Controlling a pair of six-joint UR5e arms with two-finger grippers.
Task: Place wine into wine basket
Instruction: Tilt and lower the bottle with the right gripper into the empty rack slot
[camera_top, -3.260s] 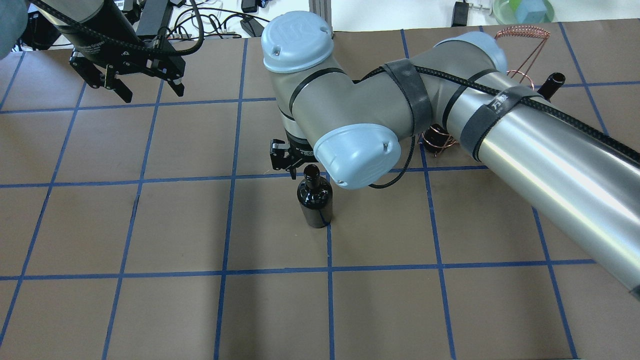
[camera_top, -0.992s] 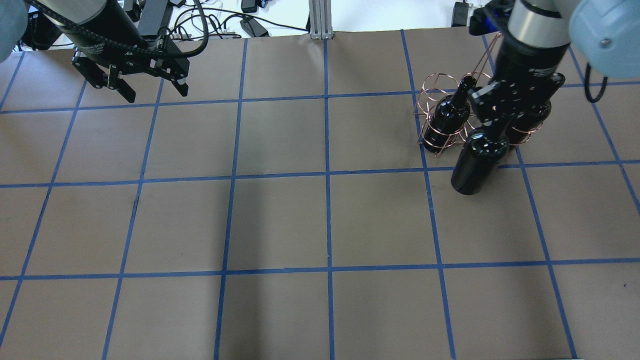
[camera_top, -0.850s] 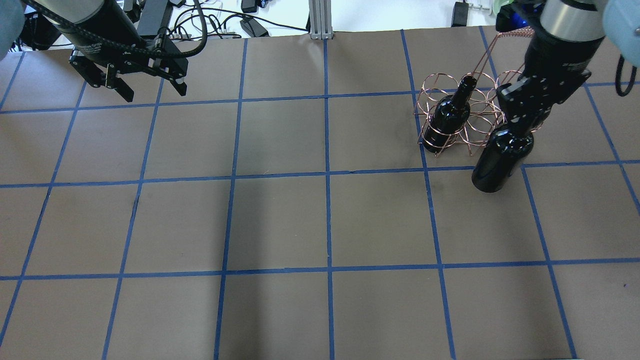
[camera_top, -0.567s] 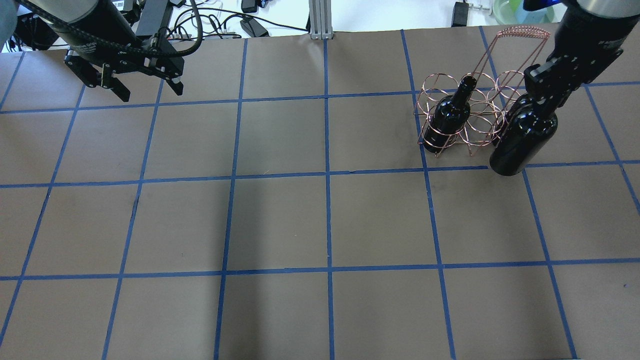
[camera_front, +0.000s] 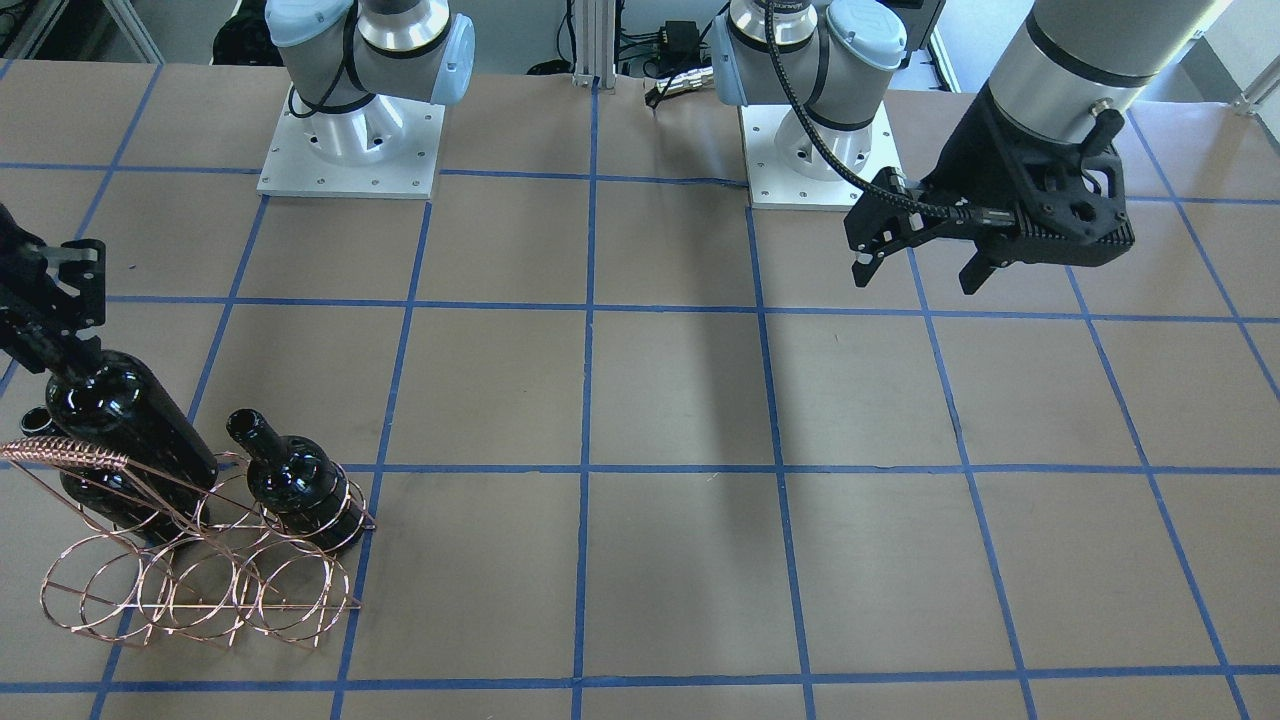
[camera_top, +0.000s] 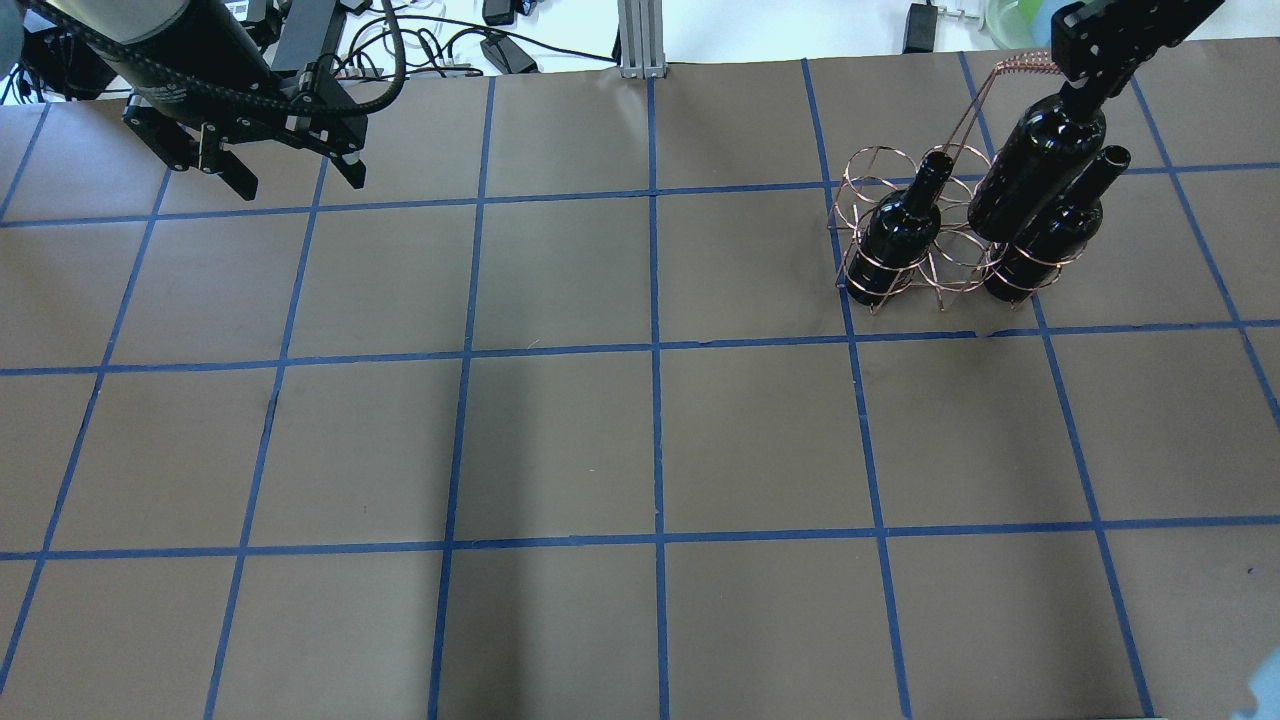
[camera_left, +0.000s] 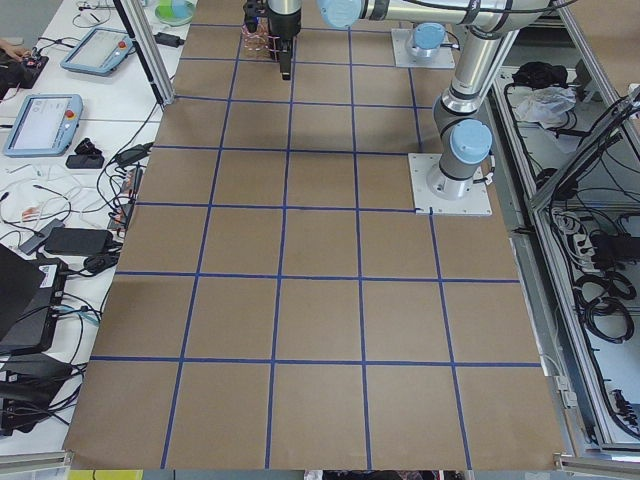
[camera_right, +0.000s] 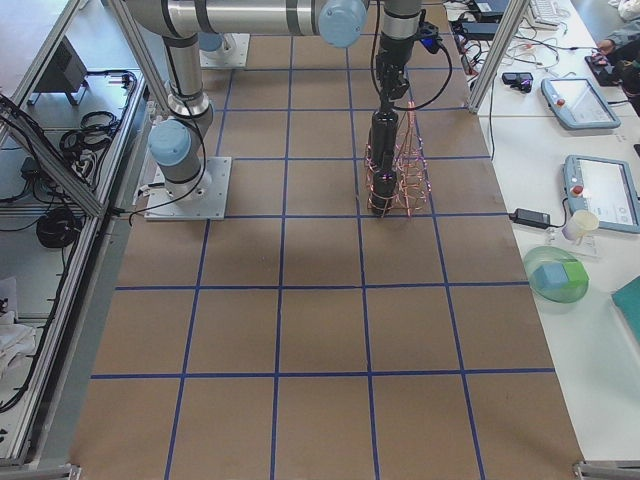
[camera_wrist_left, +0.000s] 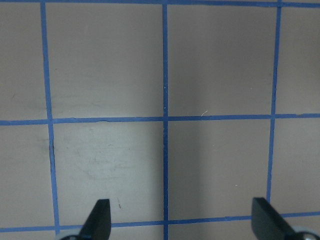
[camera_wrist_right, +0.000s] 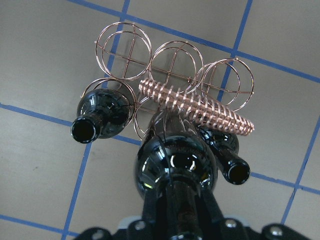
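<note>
The robot's right gripper should release the black wine bottle in the copper basket's ring (camera_front: 244, 533) (camera_wrist_right: 162, 111) between the two seated bottles.
My right gripper (camera_top: 1088, 88) is shut on the neck of a glossy black wine bottle (camera_top: 1035, 165) and holds it tilted in the air over the copper wire basket (camera_top: 955, 275). In the right wrist view the held bottle (camera_wrist_right: 175, 160) hangs over the middle of the near row, between two other bottles (camera_wrist_right: 102, 112) (camera_wrist_right: 230, 160) that stand in the basket's rings (camera_wrist_right: 172, 62). The front view shows the held bottle (camera_front: 130, 420), two seated bottles (camera_front: 295, 490) and the braided handle (camera_front: 65, 455). My left gripper (camera_top: 290, 170) is open and empty, far from the basket.
The table is brown paper with a blue tape grid (camera_top: 655, 350). Cables and small devices (camera_top: 450, 40) lie beyond the far edge. The two arm bases (camera_front: 350, 150) (camera_front: 820, 150) stand on the table. Tablets lie on the side bench (camera_right: 590, 190).
My right gripper has carried the bottle from the middle of the table over to the basket, lifting it up and farther back above the rings. The left arm has barely moved.
</note>
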